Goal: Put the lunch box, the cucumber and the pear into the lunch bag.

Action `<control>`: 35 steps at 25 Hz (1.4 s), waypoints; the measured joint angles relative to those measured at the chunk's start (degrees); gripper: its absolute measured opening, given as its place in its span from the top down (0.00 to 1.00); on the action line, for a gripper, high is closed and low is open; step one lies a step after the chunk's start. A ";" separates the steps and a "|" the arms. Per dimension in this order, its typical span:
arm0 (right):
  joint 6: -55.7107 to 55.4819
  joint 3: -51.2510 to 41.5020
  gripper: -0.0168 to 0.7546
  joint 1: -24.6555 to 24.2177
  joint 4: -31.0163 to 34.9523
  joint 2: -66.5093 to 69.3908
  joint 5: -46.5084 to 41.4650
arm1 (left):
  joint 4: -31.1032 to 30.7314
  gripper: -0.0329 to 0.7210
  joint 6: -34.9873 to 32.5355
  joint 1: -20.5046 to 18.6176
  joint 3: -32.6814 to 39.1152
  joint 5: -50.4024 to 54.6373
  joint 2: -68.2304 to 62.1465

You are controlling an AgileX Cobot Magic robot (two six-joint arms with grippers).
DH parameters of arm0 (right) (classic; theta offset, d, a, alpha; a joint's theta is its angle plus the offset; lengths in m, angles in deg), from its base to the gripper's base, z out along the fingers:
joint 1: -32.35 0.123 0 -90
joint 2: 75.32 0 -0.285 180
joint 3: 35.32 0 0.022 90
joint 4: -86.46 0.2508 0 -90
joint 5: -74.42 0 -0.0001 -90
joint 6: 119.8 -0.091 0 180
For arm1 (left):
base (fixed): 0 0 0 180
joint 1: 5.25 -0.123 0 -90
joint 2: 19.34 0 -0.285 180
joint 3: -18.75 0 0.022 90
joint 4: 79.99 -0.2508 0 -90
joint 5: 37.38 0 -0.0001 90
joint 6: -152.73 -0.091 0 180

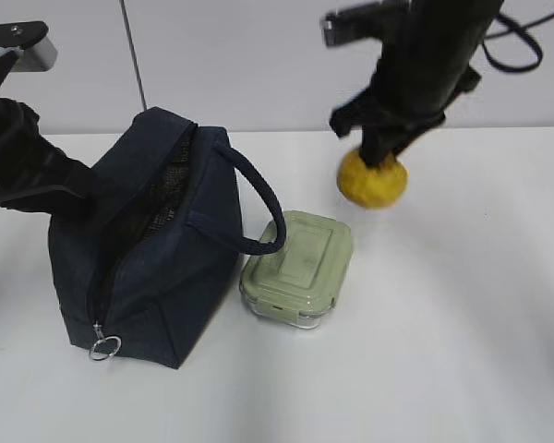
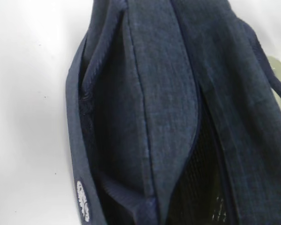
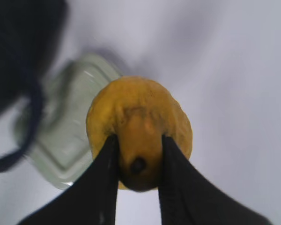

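The yellow pear will leave my right gripper inside the navy lunch bag, midway [image 1: 169, 229] along its unzipped opening.
The dark navy lunch bag [image 1: 157, 268] stands at the left with its zipper open and dark mesh showing inside; it fills the left wrist view [image 2: 164, 93]. My left gripper [image 1: 78, 192] is against the bag's upper left edge, and its fingers are hidden. The sage-green lunch box [image 1: 297, 268] sits closed on the table, touching the bag's right side under the handle [image 1: 261, 201]. My right gripper [image 3: 138, 140] is shut on the neck of the yellow pear [image 3: 140, 117] [image 1: 373, 180] and holds it above the table, right of the bag. The cucumber is out of view.
The white table [image 1: 462, 351] runs to a pale wall behind. A metal ring pull [image 1: 104, 348] hangs at the bag's near lower corner. The lunch box [image 3: 65, 136] and the bag's handle loop [image 3: 23, 140] show blurred below the pear.
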 joint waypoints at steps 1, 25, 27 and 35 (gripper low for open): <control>1.64 1.21 0.77 0.82 3.14 -1.88 1.60 | 0.00 0.96 0.00 0.00 0.00 0.00 0.00; 26.11 4.18 0.25 10.30 31.04 8.56 8.79 | -0.01 0.96 0.00 0.00 0.00 0.22 0.00; 23.30 4.18 0.18 9.97 28.29 7.47 8.79 | -0.01 0.96 0.00 0.00 0.00 0.22 0.00; 20.61 -13.76 0.27 -3.29 33.28 -5.46 17.26 | -0.33 0.96 0.00 0.00 0.00 0.46 0.00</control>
